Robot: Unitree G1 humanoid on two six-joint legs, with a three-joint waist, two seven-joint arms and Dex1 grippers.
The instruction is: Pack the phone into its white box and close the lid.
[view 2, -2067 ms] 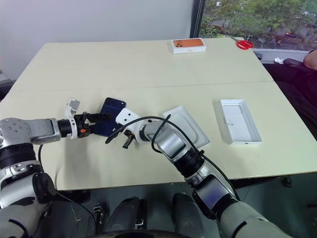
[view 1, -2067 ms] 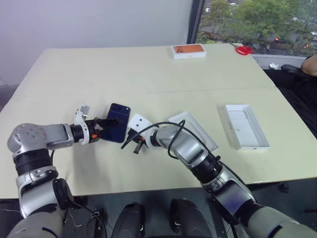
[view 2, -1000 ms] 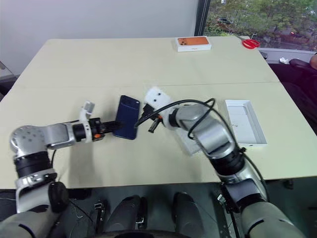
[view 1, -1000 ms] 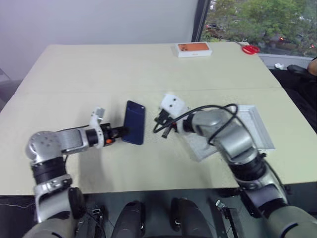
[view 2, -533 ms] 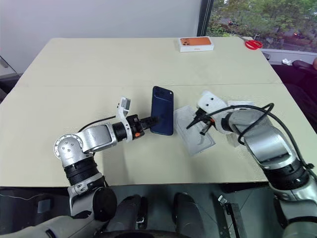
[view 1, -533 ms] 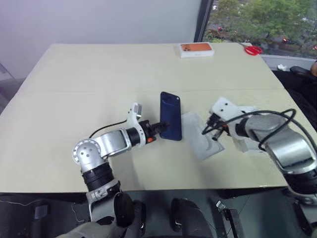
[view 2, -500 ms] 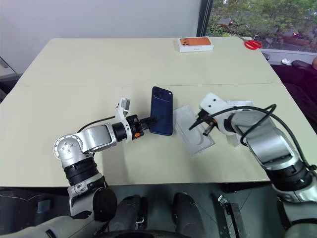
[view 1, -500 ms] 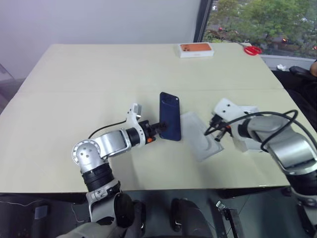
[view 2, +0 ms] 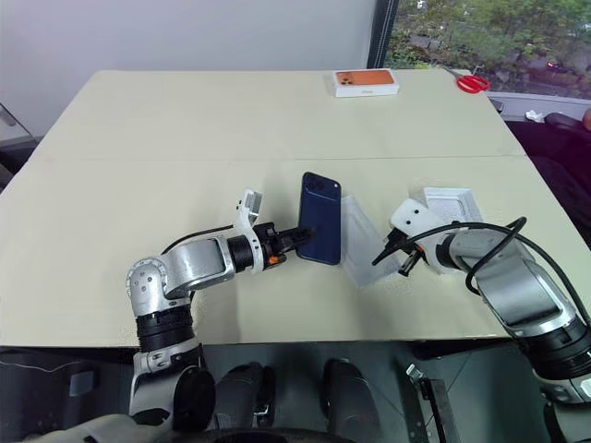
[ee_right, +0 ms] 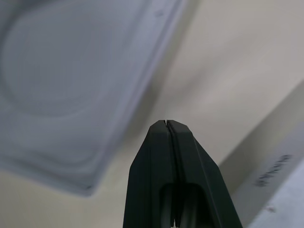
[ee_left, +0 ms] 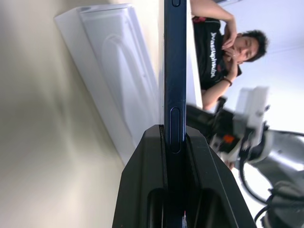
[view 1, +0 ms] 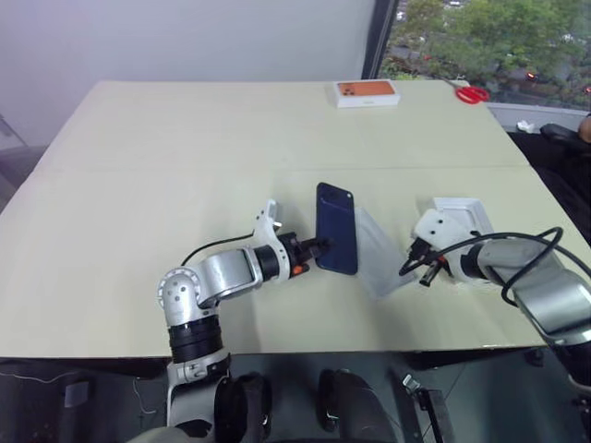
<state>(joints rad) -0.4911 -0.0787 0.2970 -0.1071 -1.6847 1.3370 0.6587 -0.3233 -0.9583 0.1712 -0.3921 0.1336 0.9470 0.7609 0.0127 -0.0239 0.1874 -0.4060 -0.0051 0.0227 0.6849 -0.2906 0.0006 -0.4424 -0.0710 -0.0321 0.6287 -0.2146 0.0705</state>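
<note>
The phone, which hangs above the table's middle now, will be released by my left gripper inside the white inlay, on the table (view 1: 336,256) just past the ends of my left gripper's fingers.
The dark navy phone (view 1: 336,228) hangs above the middle of the table with its glossy back toward me and its camera cluster at the far end. My left gripper (view 1: 317,246) is shut on its near left edge. In the left wrist view the phone (ee_left: 175,71) stands edge-on between the black fingers (ee_left: 152,156). The white lid (view 1: 461,213) lies at the right, partly hidden behind my right wrist. My right gripper (view 2: 391,259) is shut and empty, low over the table between the lid and the box base. The lid lies open side up at the right.
A white box base (view 1: 379,255) with raised sides and an oval recess lies just right of the phone. An orange-topped box (view 1: 367,91) and red scissors (view 1: 471,92) sit at the far edge. A person (ee_left: 223,42) is beyond the table's right side.
My left gripper has carried the phone to the right, up beside the box base. My right gripper swung right and slightly toward me, off the box base toward the lid. The camera has shifted too.
</note>
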